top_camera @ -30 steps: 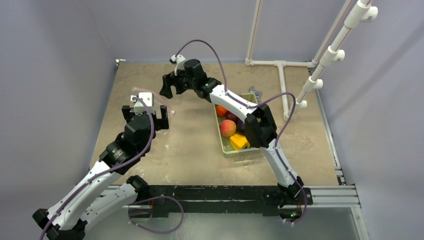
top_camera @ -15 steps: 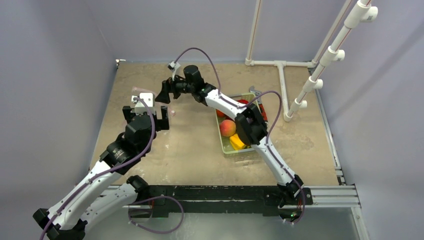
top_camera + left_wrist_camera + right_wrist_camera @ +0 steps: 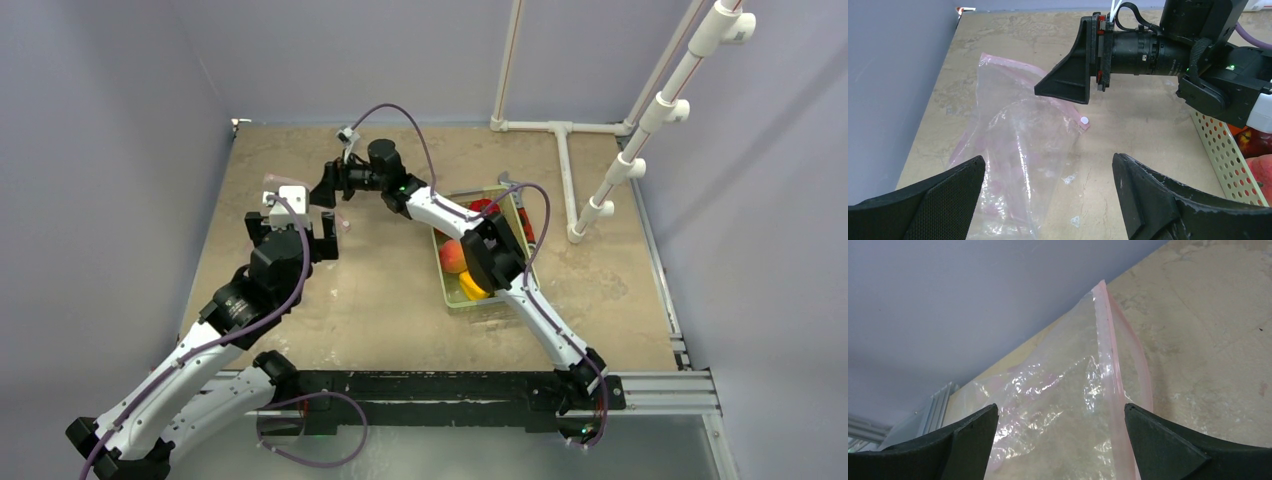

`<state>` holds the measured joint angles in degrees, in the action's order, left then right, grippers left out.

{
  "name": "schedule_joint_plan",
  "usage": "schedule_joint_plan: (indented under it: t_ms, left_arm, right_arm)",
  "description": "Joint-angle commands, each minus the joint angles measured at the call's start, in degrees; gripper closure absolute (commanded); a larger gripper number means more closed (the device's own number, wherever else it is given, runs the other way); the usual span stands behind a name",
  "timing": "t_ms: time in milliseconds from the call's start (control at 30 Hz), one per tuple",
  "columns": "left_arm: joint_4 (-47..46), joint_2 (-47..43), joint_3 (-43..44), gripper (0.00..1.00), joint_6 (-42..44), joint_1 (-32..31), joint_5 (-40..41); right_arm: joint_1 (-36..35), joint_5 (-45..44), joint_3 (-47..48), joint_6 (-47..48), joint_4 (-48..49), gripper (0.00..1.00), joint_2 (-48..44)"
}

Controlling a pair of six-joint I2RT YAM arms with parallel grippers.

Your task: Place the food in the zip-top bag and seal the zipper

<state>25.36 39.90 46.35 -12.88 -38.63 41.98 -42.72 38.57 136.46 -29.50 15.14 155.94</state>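
The robot's right gripper will close on the zip-top bag's pink zipper [image 3: 342, 221] [image 3: 1128, 467], close to the end of the zipper that faces the green basket.
The zip-top bag [image 3: 1013, 150] lies flat and crinkled on the table at the left, with no food in it. Its pink zipper [image 3: 1110, 355] runs along the mouth. My left gripper [image 3: 1048, 165] hovers open over the bag's near end, nothing between its fingers. My right gripper [image 3: 1060, 407] is open too and points at the bag from the other side, jaws either side of the zipper edge; one of its fingers [image 3: 1068, 82] shows just above the bag. The food sits in the green basket [image 3: 448, 297]: a peach [image 3: 452, 256], a yellow pepper [image 3: 470, 287] and a red tomato [image 3: 484, 207].
The grey wall stands close along the table's left edge beside the bag. White pipes [image 3: 560, 150] lie and rise at the back right. The right arm's forearm [image 3: 440, 208] stretches from the basket over to the bag.
The right arm has reached further left and lower, bringing its gripper closer to the bag, with its elbow now over the basket. The left arm and the bag have not moved.
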Motion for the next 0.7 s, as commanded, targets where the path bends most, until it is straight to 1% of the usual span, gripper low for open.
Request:
schedule_joint_plan:
  t_ms: [0,267,667]
  left_arm:
    - [-1.11,-0.26,-0.10,0.02,0.23,0.15,-0.17]
    - [-1.16,-0.05,-0.15,0.02,0.22,0.19,-0.23]
    - [-1.28,0.26,-0.18,0.02,0.29,0.19,-0.29]
  right_arm:
    - [0.28,0.55,4.33,-2.92,5.31,0.01,1.04]
    - [0.59,-1.74,4.01,-5.03,8.62,0.01,2.92]
    - [0.85,-2.48,3.76,-6.05,9.87,0.01,5.50]
